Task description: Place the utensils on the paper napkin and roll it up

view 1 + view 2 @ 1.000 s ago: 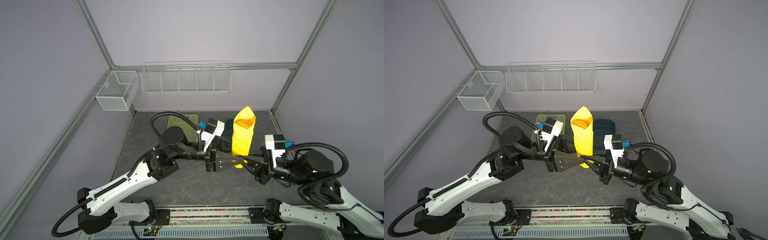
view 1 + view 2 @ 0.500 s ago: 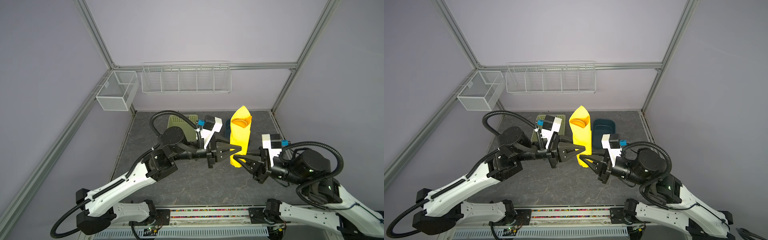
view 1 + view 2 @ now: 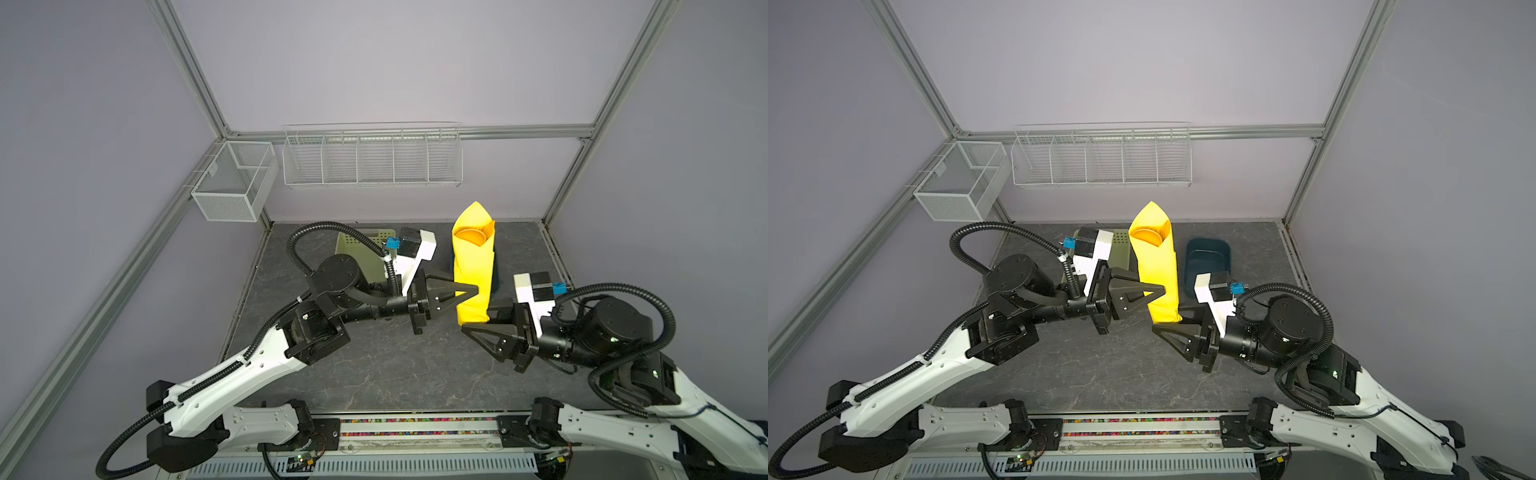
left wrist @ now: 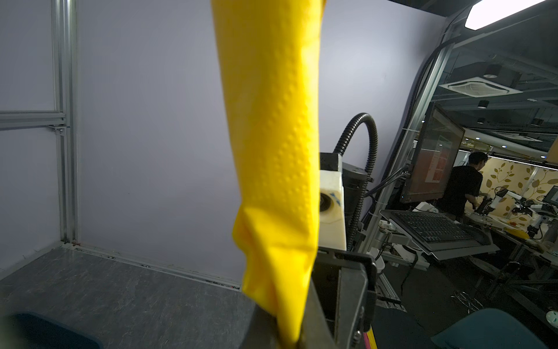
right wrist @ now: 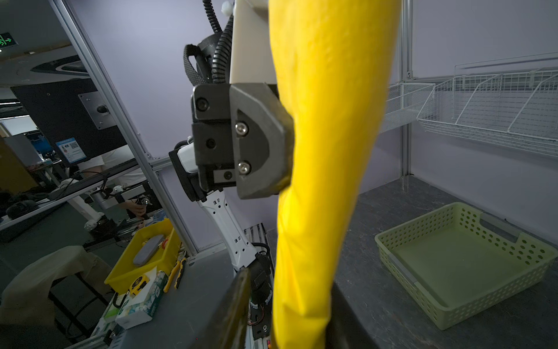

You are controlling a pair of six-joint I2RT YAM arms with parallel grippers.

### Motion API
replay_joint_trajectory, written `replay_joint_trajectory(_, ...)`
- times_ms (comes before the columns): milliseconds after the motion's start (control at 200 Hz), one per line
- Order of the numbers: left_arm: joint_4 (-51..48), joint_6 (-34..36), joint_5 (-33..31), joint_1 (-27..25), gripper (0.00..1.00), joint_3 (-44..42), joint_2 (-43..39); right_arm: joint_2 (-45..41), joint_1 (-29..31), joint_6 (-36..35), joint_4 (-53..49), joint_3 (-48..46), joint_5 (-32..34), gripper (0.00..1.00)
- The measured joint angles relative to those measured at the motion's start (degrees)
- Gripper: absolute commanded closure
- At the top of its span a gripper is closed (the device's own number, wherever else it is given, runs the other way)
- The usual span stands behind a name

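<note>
Next, my right gripper opens, moves up and pinches the roll (image 3: 481, 302) close below my left gripper, because its fingertips are at the creased bottom end of the roll.
The paper napkin (image 3: 473, 270) (image 3: 1156, 266) is rolled into a yellow tube and stands upright above the table. Of the utensils, only an orange spoon bowl (image 3: 471, 237) (image 3: 1146, 235) shows, in the tube's open top end. My left gripper (image 3: 473, 289) (image 3: 1160, 289) (image 4: 290, 341) is shut on the lower part of the roll (image 4: 277, 151). My right gripper (image 3: 478, 322) (image 3: 1169, 320) (image 5: 291, 320) is open. Its jaws straddle the roll's bottom end (image 5: 302, 302), with a gap on one side.
A pale green perforated basket (image 5: 483, 302) (image 3: 1121, 249) sits at the back of the table behind the left arm. A dark blue tray (image 3: 1208, 257) (image 4: 45, 332) lies behind the right gripper. Two white wire baskets (image 3: 372, 160) (image 3: 232, 183) hang on the walls.
The left gripper, open a second ago, has closed on the roll. The right gripper, which was shut on the roll's bottom end, has opened. The roll has shifted slightly back.
</note>
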Motion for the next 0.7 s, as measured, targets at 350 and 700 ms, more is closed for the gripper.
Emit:
replay_joint_trajectory(350, 0.04, -0.92, -1.81, -0.17, 1.0, -0.07, -0.24, -0.15, 0.0, -0.57, -0.55, -0.33, 1.4, 0.94)
replay_joint_trajectory(700, 0.59, -1.57, -3.06, -0.15, 1.0, -0.22, -1.18, -0.61, 0.0, -1.07, -0.98, -0.11, 1.68, 0.49)
